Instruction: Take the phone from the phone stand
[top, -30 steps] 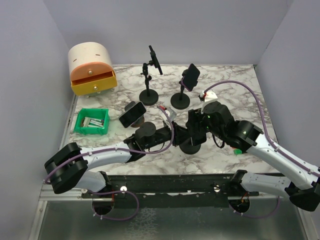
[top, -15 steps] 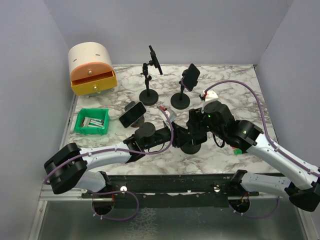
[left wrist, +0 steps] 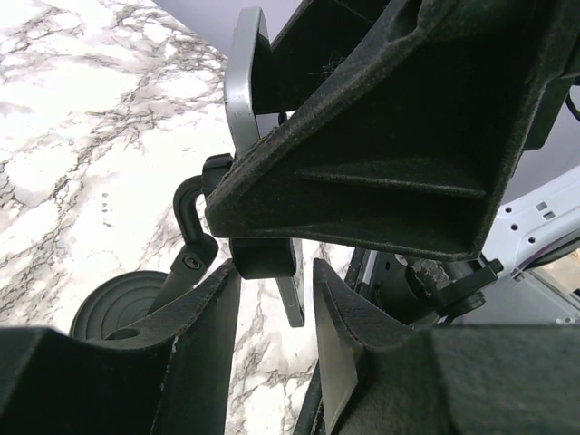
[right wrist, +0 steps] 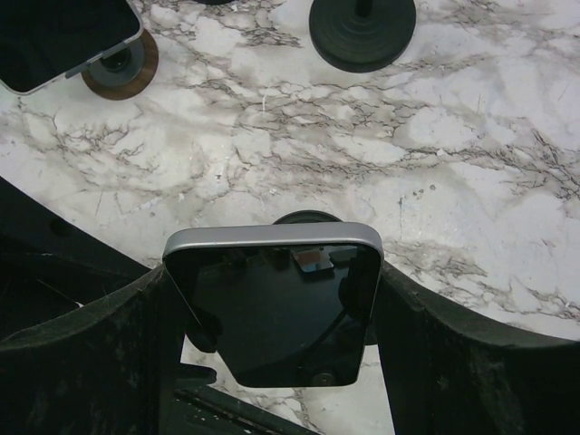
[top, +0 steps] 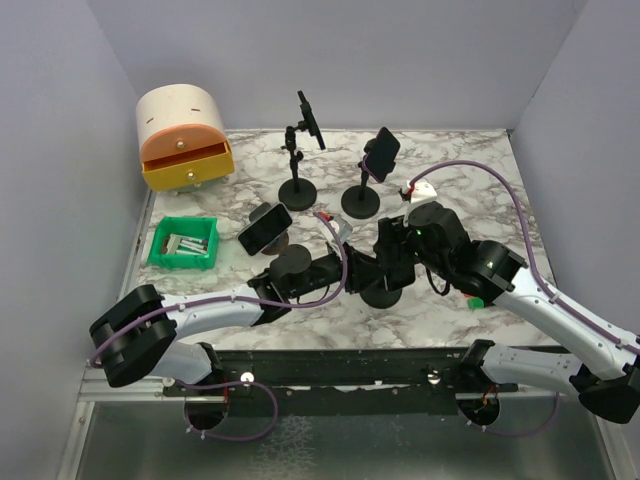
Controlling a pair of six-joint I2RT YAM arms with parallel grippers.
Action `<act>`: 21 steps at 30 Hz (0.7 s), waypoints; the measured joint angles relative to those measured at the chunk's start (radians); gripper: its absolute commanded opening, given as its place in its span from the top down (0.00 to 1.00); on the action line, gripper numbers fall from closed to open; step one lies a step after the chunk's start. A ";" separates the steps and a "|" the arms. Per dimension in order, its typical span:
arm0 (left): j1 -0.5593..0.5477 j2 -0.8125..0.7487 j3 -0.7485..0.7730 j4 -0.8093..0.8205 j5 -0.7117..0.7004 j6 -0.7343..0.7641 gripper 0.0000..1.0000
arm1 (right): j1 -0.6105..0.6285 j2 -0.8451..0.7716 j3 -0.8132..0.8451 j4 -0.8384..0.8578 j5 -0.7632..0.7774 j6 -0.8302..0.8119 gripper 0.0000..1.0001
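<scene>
The stand's clamp rests against one finger of my left gripper with a gap at the other, so next I open, centre and pinch the clamp first (left wrist: 263, 259).
The phone (right wrist: 272, 308), black-screened with a silver edge, sits between the fingers of my right gripper (right wrist: 272, 281), which is shut on its two long sides. It is still at the top of its phone stand, whose round black base (right wrist: 308, 217) shows just behind it. In the top view, my right gripper (top: 392, 250) is above that base (top: 382, 293). My left gripper (top: 362, 268) comes in from the left. Its fingers stand apart around the stand's clamp (left wrist: 263, 258), with a gap on the right side. The phone's silver edge (left wrist: 243, 100) rises above the clamp.
Two more phones on tall stands (top: 383, 153) (top: 310, 118) are at the back. A third phone (top: 265, 228) rests tilted on a low round stand to the left. A green bin (top: 184, 243) and a beige and orange drawer box (top: 183, 137) are at far left.
</scene>
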 measured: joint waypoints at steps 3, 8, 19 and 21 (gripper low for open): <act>0.000 0.004 0.000 0.006 -0.004 -0.003 0.60 | 0.000 0.000 -0.002 0.000 0.000 0.001 0.72; 0.000 0.012 0.000 0.026 -0.006 -0.019 0.54 | 0.000 -0.001 -0.002 0.000 0.000 0.004 0.72; -0.001 0.009 -0.037 0.086 -0.045 -0.085 0.47 | 0.000 -0.006 -0.005 0.001 0.008 0.012 0.72; -0.001 0.006 -0.043 0.087 -0.052 -0.092 0.49 | 0.000 -0.006 -0.005 0.001 0.008 0.013 0.72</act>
